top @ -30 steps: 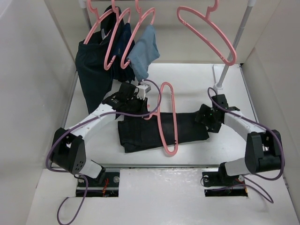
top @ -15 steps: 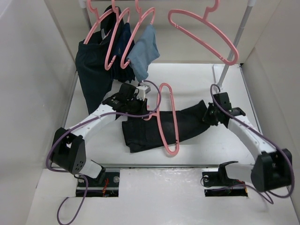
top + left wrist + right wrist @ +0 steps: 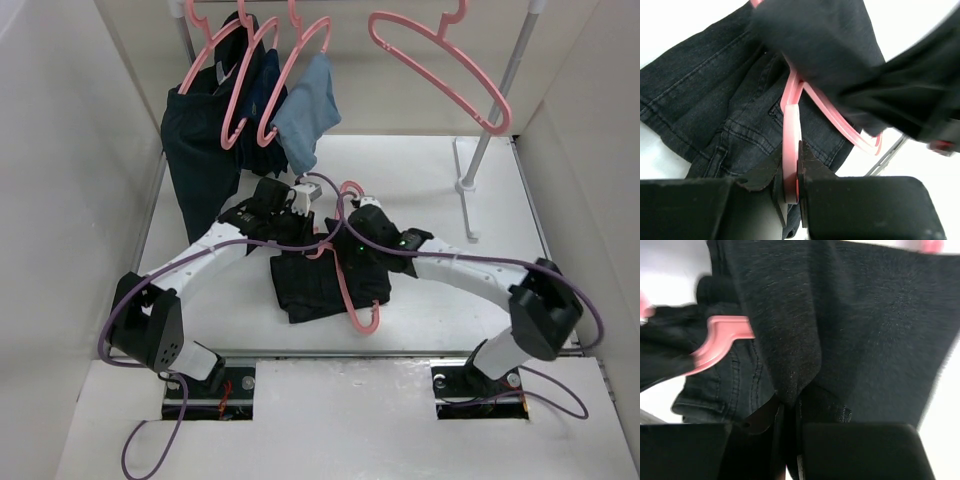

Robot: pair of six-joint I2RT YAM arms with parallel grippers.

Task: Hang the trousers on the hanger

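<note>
I should let go of the trousers' fold with my right gripper and take the hanger (image 3: 331, 245) with it, as my left gripper is busy on the hanger's stem. That will free my left gripper for the trousers.
The black trousers (image 3: 310, 285) lie bunched at mid-table, their right leg folded leftward. A pink hanger (image 3: 365, 322) lies across them; part of it is covered by fabric and by my right arm. My left gripper (image 3: 308, 238) is shut on the hanger's flat pink stem (image 3: 791, 135), with the trousers' seams (image 3: 715, 90) beyond it. My right gripper (image 3: 352, 252) reaches in from the right and is shut on a fold of the trousers (image 3: 790, 365). In the right wrist view a pink hanger piece (image 3: 722, 335) shows at the left.
A rail at the back carries several pink hangers (image 3: 245, 80), a dark navy-teal garment (image 3: 200, 160) and a small light blue cloth (image 3: 308, 115). One empty hanger (image 3: 440, 75) hangs at the upper right. The rack's pole and foot (image 3: 470, 180) stand back right. White walls close both sides.
My right gripper shut on the end of the trouser leg and carried it left across the hanger, folding the trousers over. The left arm stayed put. The empty hanger on the rail swayed.
</note>
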